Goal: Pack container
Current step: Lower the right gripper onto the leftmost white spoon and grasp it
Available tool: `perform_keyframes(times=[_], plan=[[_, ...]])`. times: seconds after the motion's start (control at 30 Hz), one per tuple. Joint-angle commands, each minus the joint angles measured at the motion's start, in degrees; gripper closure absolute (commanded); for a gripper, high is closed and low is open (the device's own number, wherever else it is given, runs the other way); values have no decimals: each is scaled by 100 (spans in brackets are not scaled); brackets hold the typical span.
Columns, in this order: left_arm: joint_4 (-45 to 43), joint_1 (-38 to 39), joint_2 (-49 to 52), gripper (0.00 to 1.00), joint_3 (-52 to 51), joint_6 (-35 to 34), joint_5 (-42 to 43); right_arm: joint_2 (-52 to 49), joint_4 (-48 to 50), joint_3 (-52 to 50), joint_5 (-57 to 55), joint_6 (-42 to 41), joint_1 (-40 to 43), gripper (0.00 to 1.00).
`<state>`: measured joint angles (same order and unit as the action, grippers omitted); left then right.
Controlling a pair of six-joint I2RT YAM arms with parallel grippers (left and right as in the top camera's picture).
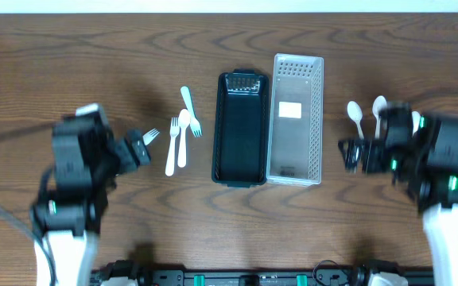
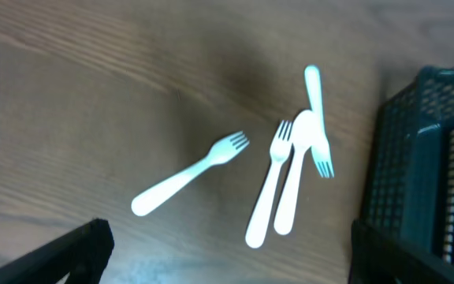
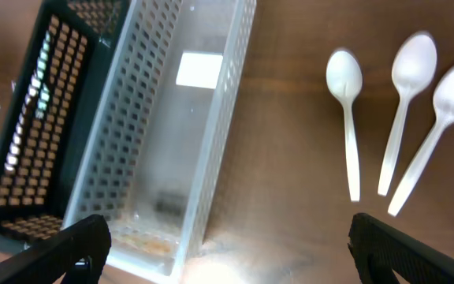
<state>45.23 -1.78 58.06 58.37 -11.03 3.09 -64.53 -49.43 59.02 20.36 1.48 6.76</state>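
Next, I move my right gripper to the spoon nearest the white basket and close it on the spoon's handle (image 1: 360, 132) (image 3: 350, 138).
A black mesh basket (image 1: 216, 131) and a white perforated basket (image 1: 318, 119) stand side by side at the table's middle; both look empty. Several white plastic forks (image 1: 172, 147) lie left of the black basket. Several white spoons (image 1: 356, 117) lie right of the white basket. My left gripper (image 1: 137, 148) is open and empty, just left of the forks, next to a lone fork (image 2: 187, 175). My right gripper (image 1: 355, 154) is open and empty, between the white basket (image 3: 223, 118) and the spoons (image 3: 349, 118).
In the left wrist view a fork (image 2: 268, 189), a longer utensil (image 2: 294, 177) and another fork (image 2: 318, 118) lie close together beside the black basket (image 2: 424, 158). The black basket's wall (image 3: 38, 118) also shows in the right wrist view.
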Motion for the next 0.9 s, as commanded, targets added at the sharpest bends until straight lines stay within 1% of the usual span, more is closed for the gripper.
perform_keyframes(times=[0.0,0.07,0.1,0.13,0.17,0.27,0.33,0.47,0.67,0.73,0.8,0.83,0.87], plan=[[330,-26,876,2,739,396,57,-791,-68,824,129,-57,-9,1],[409,-24,1272,2,951,393,57,-1290,-11,1167,76,-57,72,1],[396,-24,1421,2,981,393,57,-1534,37,1292,7,-55,114,4],[369,-26,1526,2,981,393,52,-1751,76,1381,-90,-55,142,12],[341,-26,1639,2,981,393,37,-2000,111,1475,-232,-55,162,16],[308,-26,1899,2,979,396,33,-2712,138,1725,-785,-55,162,15],[308,-24,2033,2,979,393,33,-3200,111,1878,-1128,-55,136,15],[323,-24,2258,2,979,393,35,-3895,55,2006,-1646,-55,114,16],[358,-24,2404,2,979,391,35,-4540,98,2006,-1738,9,109,24],[358,-24,2404,2,979,391,35,-4699,114,2006,-1738,9,109,30],[358,-24,2404,2,979,391,35,-4857,140,2006,-1738,9,107,41],[358,-24,2404,2,979,391,35,-4924,151,2006,-1740,9,107,44],[358,-24,2404,2,979,391,35,-4994,166,2006,-1738,7,107,44]])
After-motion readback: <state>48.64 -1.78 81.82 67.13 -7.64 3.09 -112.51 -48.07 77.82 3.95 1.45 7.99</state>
